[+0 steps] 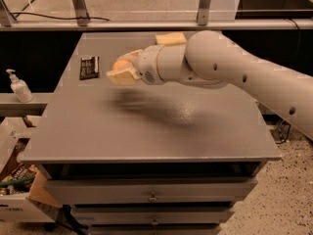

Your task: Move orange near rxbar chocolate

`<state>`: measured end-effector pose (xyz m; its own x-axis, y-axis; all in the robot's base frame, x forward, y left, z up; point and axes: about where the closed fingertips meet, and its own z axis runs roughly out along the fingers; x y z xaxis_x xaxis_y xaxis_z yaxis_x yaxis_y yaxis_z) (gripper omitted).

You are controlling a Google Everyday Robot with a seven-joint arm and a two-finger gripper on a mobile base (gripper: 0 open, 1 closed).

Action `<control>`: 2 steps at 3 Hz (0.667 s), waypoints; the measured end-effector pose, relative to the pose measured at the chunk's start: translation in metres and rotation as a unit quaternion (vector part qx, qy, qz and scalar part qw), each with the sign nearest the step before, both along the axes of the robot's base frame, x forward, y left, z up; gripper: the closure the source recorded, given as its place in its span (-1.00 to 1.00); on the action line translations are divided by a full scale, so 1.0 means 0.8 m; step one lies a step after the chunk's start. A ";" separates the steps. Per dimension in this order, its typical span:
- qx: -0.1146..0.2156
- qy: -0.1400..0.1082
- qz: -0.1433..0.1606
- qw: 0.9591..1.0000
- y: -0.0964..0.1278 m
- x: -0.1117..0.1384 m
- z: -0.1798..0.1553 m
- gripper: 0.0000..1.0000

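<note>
Next, I let go of the orange with my gripper on the grey table [104, 72], close beside the rxbar chocolate and toward the yellow sponge.
The orange [121, 64] is a small round fruit held between the pale fingers of my gripper [122, 71], raised a little above the grey table top [161, 126]. The gripper is shut on it; only the fruit's top shows. The rxbar chocolate [89, 66], a flat black wrapper with faint white print, lies on the table at the far left. The gripper hangs just to the right of the bar, a short gap apart.
A pale yellow sponge [170, 38] lies at the table's far edge, behind my arm. A white pump bottle [18, 87] stands on a shelf left of the table. A cardboard box [19, 190] sits on the floor at lower left. Drawers run under the table front.
</note>
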<state>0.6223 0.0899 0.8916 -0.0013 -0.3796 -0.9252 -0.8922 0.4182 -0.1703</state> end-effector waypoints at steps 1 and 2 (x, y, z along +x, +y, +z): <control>0.013 -0.017 0.000 1.000 0.028 0.048 -0.005 1.00; 0.014 -0.019 0.004 1.000 0.057 0.083 -0.020 1.00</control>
